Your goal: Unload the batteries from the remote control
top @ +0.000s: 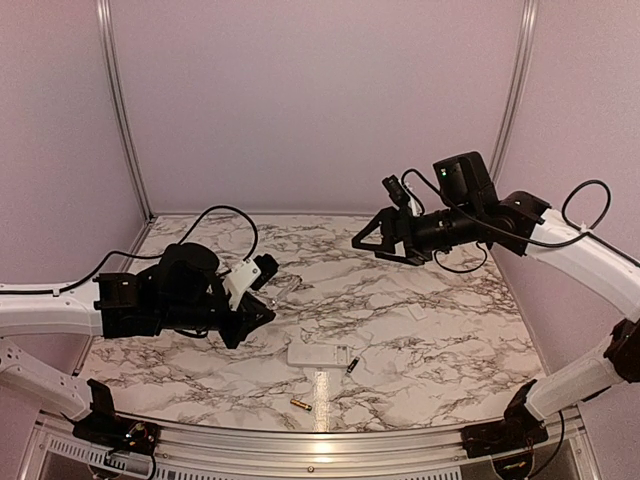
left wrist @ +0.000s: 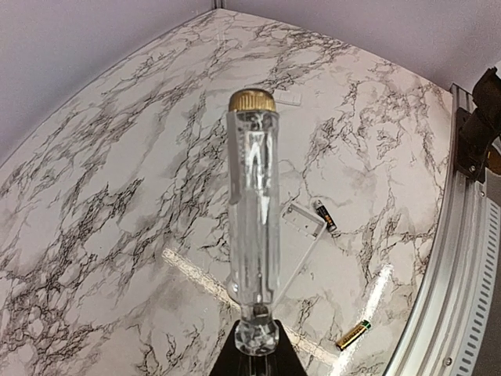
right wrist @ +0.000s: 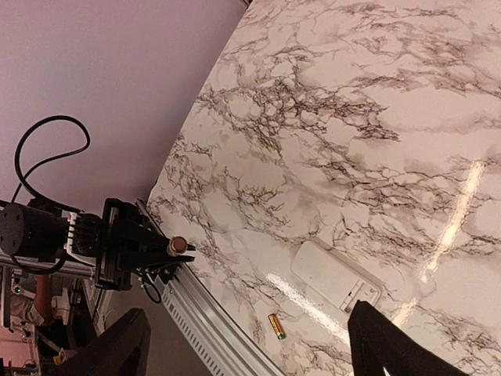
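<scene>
My left hand sets the clear-handled tool down next on the bare marble off the remote control's end [top: 231, 323] opposite the dark battery.
The white remote control [top: 318, 354] lies flat on the marble table near the front, its open recess end [left wrist: 304, 221] towards the right. The dark battery [top: 352, 366] lies on the table beside that end and shows in the left wrist view [left wrist: 325, 217]. The golden-orange battery [top: 301, 405] lies apart near the front edge [left wrist: 354, 335] [right wrist: 276, 326]. My left gripper [top: 268, 295] is shut on a clear-handled tool [left wrist: 252, 219] with a gold cap, held above the table left of the remote. My right gripper [top: 365, 240] is open and empty, raised high at the back right. The remote also shows in the right wrist view [right wrist: 337, 276].
A small flat white piece [top: 417, 311] lies on the table right of centre, also behind the tool's cap [left wrist: 288, 98]. A metal rail [left wrist: 438, 298] runs along the table's front edge. Pale walls close in the back and sides.
</scene>
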